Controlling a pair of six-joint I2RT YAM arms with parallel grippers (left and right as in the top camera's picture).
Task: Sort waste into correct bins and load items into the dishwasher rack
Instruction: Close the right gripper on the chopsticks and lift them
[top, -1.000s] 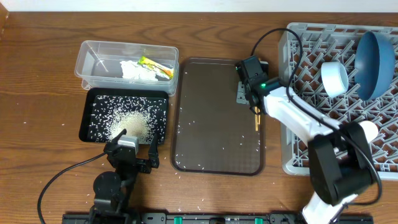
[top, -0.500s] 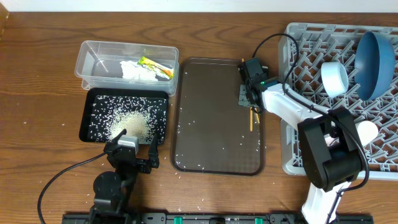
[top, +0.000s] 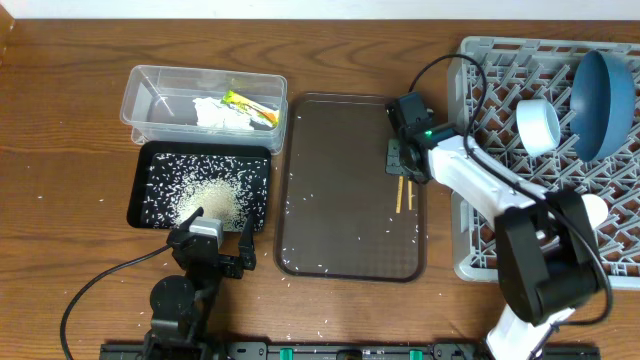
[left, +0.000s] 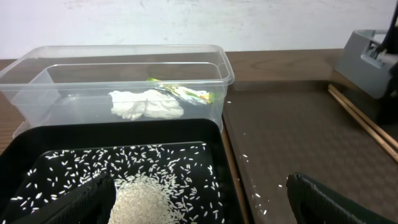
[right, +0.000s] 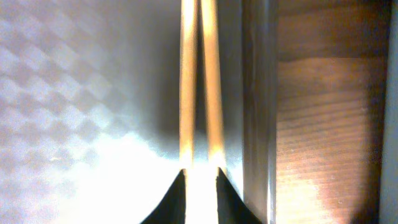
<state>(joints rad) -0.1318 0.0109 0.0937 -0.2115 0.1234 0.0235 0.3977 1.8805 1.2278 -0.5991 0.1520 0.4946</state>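
Next, my right gripper opens and first takes only the chopstick farther from the tray's rim (top: 399, 195), because its fingers span both chopsticks across a gap.
Thin wooden chopsticks (top: 404, 195) lie low over the brown serving tray's right side. My right gripper (top: 404, 166) is shut on their far end; in the right wrist view the two sticks (right: 199, 93) run out from between the fingertips (right: 200, 186). They also show in the left wrist view (left: 364, 121). My left gripper (top: 212, 250) is open and empty at the near end of the black tray (top: 145, 185), which holds rice (top: 210, 200). The clear tub (top: 140, 85) holds the napkin (top: 215, 112) and the wrapper (top: 250, 103). The pink cup is out of view.
The brown serving tray (top: 340, 230) lies in the middle with scattered rice grains. The grey rack (top: 475, 255) at the right holds the dark blue dish (top: 605, 90), a light blue bowl (top: 537, 125) and a whitish cup (top: 592, 210). Loose grains lie on the table front.
My right gripper has shifted a little on the tray's right side and the chopsticks have swung with it; both sticks now show side by side. The left arm has not moved.
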